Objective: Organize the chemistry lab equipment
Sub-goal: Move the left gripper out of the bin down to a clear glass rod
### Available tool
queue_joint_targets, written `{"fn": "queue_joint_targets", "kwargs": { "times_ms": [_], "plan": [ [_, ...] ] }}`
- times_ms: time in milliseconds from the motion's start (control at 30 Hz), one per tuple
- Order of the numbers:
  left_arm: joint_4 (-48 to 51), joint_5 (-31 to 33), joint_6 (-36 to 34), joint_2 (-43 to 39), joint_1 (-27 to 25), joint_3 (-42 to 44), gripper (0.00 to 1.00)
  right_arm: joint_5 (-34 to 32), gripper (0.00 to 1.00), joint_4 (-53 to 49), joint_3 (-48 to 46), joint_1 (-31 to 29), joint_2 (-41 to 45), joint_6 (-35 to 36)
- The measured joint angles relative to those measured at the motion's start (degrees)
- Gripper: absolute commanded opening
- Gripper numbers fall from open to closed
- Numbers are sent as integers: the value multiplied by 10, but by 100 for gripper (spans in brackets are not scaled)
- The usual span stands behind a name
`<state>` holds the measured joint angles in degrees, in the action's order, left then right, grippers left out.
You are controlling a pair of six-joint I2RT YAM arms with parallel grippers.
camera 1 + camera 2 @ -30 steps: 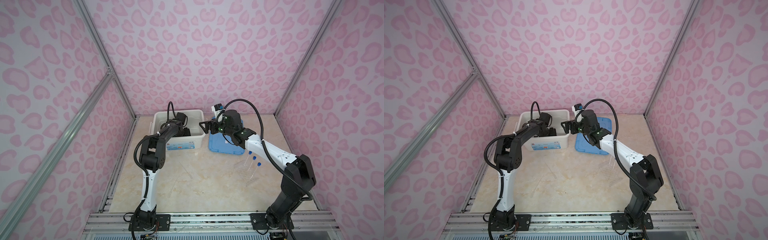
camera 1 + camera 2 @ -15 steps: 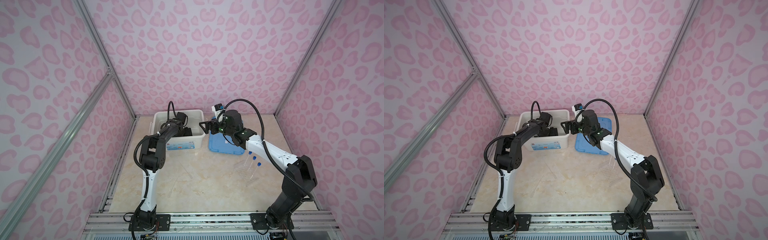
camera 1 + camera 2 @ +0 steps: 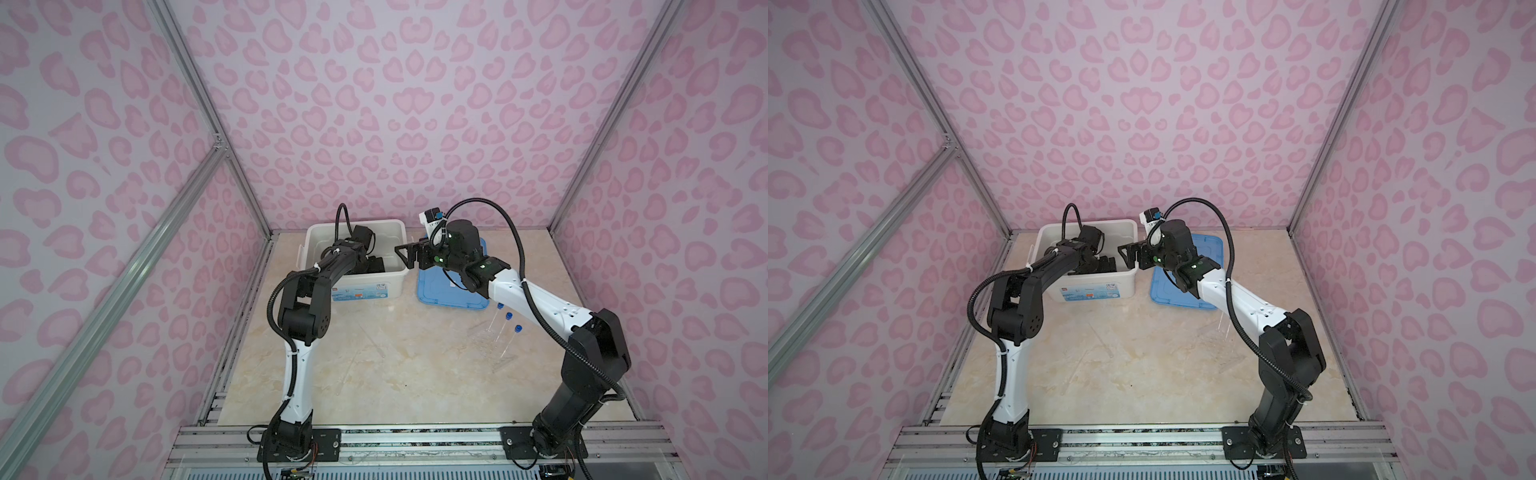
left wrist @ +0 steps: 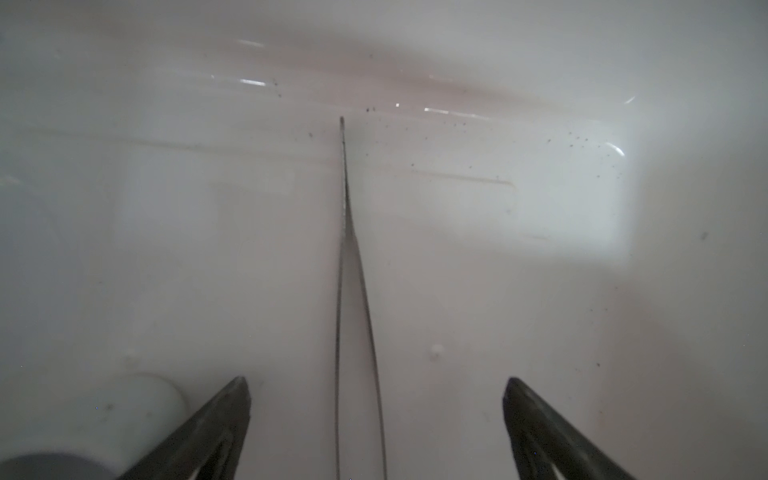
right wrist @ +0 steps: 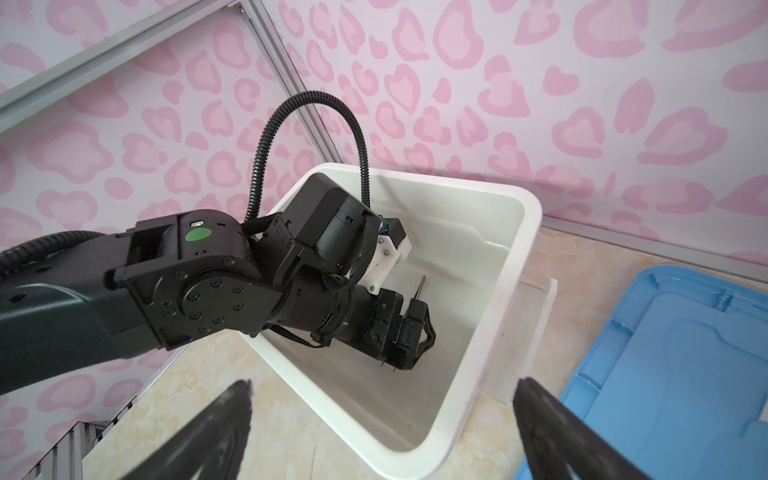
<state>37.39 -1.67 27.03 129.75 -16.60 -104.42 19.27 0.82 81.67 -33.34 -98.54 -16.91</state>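
Note:
The thin clear rod lying closest to the front of the white bin is next, and my left gripper will move to the near end (image 3: 379, 352) of it and close there.
My left gripper (image 4: 376, 384) is down inside the white bin (image 3: 353, 226) and stands open. The metal tweezers (image 4: 353, 291) run lengthwise between its fingers, touching neither, with their joined end pointing away over the bin floor. A small white cup (image 4: 145, 399) lies beside one finger. Both top views show the left gripper (image 3: 376, 264) (image 3: 1106, 264) in the bin. My right gripper (image 3: 405, 255) (image 5: 383, 384) hovers open and empty over the bin's right rim. Three blue-capped test tubes (image 3: 505, 328) stand in the clear rack (image 3: 494, 349) on the table to the right.
The flat blue lid (image 3: 449, 295) lies right of the bin, under my right forearm. A thin clear rod (image 3: 374, 340) shows faintly on the marble table in the middle. Pink walls and metal frame posts close in the back and sides.
The left gripper's jaws have spread wider around the tweezers inside the bin. Both arms stay about where they were.

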Motion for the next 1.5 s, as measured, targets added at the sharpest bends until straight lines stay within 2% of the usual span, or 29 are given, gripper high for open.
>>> {"fn": "queue_joint_targets", "kwargs": {
  "times_ms": [467, 633, 833, 1033, 1200, 1500],
  "plan": [
    [-2, -14, 4, -47, 0, 24, 92, 1, 94, -10, 26, -19, -33, 9],
    [-2, -16, 5, -98, 1, 24, 88, 0, 92, -17, 28, -24, -40, 14],
    [-4, -18, 10, -196, 1, 24, 86, -2, 91, -21, 46, -25, -43, 16],
    [-1, -18, 10, -206, 1, 28, 84, -2, 91, -24, 46, -25, -41, 15],
    [0, -25, 10, -234, 1, 46, 84, -3, 92, -14, 30, -25, -27, 16],
    [3, -59, -19, -367, -2, 136, 91, 0, 98, -11, 3, -28, 2, 23]
  ]
}}
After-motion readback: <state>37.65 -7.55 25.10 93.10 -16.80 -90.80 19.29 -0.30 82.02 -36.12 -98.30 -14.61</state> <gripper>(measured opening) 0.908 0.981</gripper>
